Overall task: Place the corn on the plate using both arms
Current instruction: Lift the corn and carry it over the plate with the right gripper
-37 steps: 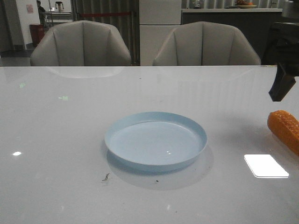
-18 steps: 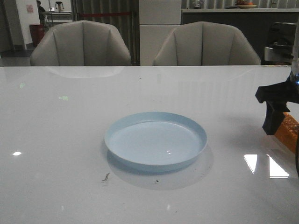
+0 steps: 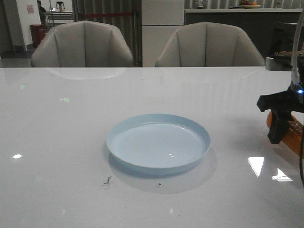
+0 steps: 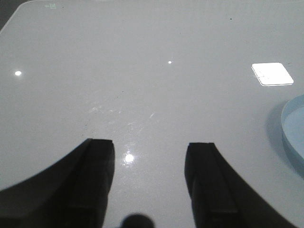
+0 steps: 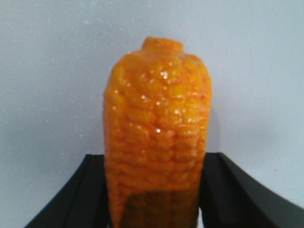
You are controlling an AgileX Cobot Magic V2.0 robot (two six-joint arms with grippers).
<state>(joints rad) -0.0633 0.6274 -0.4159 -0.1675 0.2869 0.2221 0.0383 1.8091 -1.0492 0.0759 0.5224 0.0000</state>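
The robot's right gripper will let go of the corn just off the middle of the pale blue plate [image 3: 171, 137].
The orange-yellow corn [image 3: 293, 135] lies on the white table at the far right, right of the pale blue plate [image 3: 156, 145]. My right gripper [image 3: 281, 135] has come down over the corn's near end. In the right wrist view the corn [image 5: 156, 118] fills the space between the two black fingers of the gripper [image 5: 154, 190], which is closed on it and grips it. My left gripper [image 4: 149, 161] is open and empty over bare table, with the plate's rim [image 4: 294, 128] at the edge of that view. The left arm is out of the front view.
Two grey chairs [image 3: 83, 45] [image 3: 209, 45] stand behind the table's far edge. A small dark speck [image 3: 108, 180] lies on the table in front of the plate. The right arm's white cable [image 3: 295, 52] hangs at the right edge.
My right gripper has come down from above the corn and now has its fingers either side of the cob. The corn has shifted slightly to the left, and the plate has not moved.
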